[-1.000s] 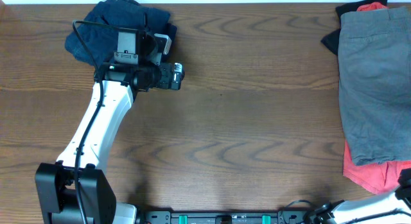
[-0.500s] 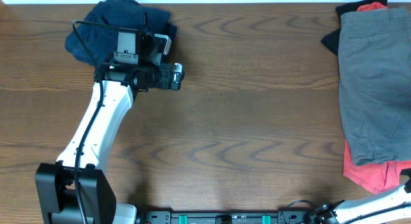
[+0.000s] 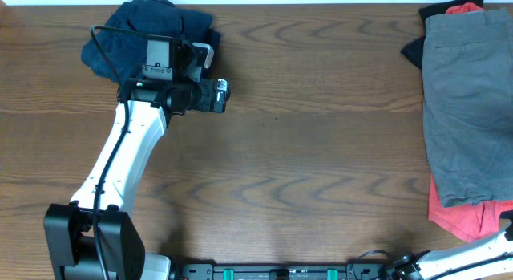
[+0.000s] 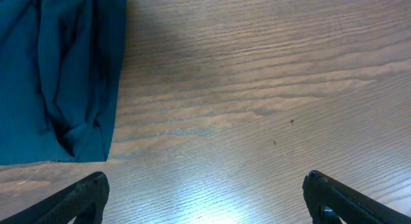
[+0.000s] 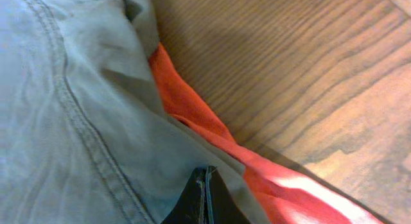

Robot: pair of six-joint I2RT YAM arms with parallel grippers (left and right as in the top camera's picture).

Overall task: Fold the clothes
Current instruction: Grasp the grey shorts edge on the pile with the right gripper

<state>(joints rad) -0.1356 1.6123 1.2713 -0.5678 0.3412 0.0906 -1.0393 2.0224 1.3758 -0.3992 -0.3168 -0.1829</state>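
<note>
The grey shorts lie loose over the red garment, so next I take the shorts' side (image 3: 427,95) facing open wood and drag them clear.
The grey shorts (image 3: 469,103) lie flat at the table's right edge, on top of a red garment (image 3: 461,220) and a black one (image 3: 413,51). In the right wrist view my right gripper (image 5: 205,169) is shut, its tips pinching the grey shorts (image 5: 64,121) near the hem, beside the red garment (image 5: 192,115). A crumpled navy garment (image 3: 136,27) sits at the far left. My left gripper (image 3: 220,95) hovers just right of it. Its fingers are wide open over bare wood in the left wrist view (image 4: 205,185), with the navy garment (image 4: 58,76) to the upper left.
The wooden table (image 3: 304,152) stretches between the two piles. The left arm's white link (image 3: 120,168) runs from the front-left base up to the navy pile. Part of the right arm (image 3: 481,252) shows at the front right corner.
My right gripper has closed on the grey shorts' edge, and its arm shifted slightly at the right edge. The left arm and the clothes have not moved.
</note>
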